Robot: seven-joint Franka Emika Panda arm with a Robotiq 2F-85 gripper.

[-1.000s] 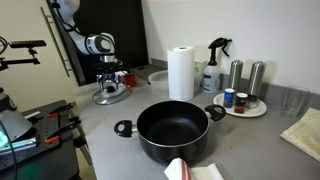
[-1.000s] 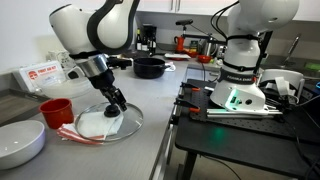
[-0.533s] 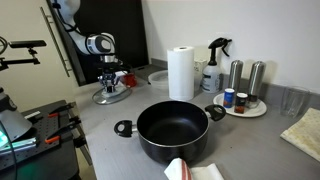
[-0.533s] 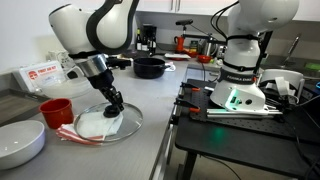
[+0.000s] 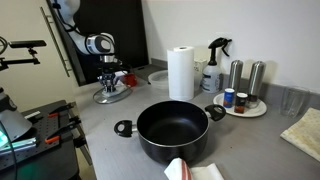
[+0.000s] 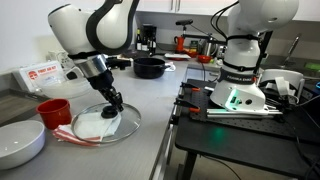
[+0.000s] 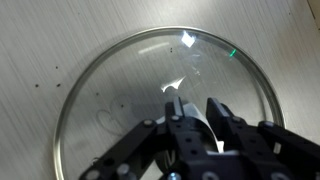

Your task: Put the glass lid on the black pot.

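My fingers sit close together at the edge of the glass lid's knob, so I will open them, center over the knob and grip its full width (image 6: 109, 113).
The glass lid (image 7: 120, 95) lies flat on the grey counter, its silvery rim filling the wrist view. My gripper (image 7: 197, 112) stands straight over the lid's middle, shut on the small central knob between its two black fingers. In both exterior views the lid (image 5: 112, 96) (image 6: 104, 125) rests on the counter under the lowered gripper (image 5: 110, 86) (image 6: 115, 107). The black pot (image 5: 173, 131) sits uncovered and empty near the counter's front, well apart from the lid. Its two loop handles show. The same pot (image 6: 150, 67) appears far back along the counter.
A paper-towel roll (image 5: 181, 73), a spray bottle (image 5: 213, 66) and a plate of shakers (image 5: 245, 103) stand behind the pot. A cloth (image 5: 305, 135) lies at the counter's end. A red cup (image 6: 55, 110) and a pale dish (image 6: 20, 142) sit beside the lid.
The fingers have closed in on the lid's knob. The arm, lid and pot stay where they were.
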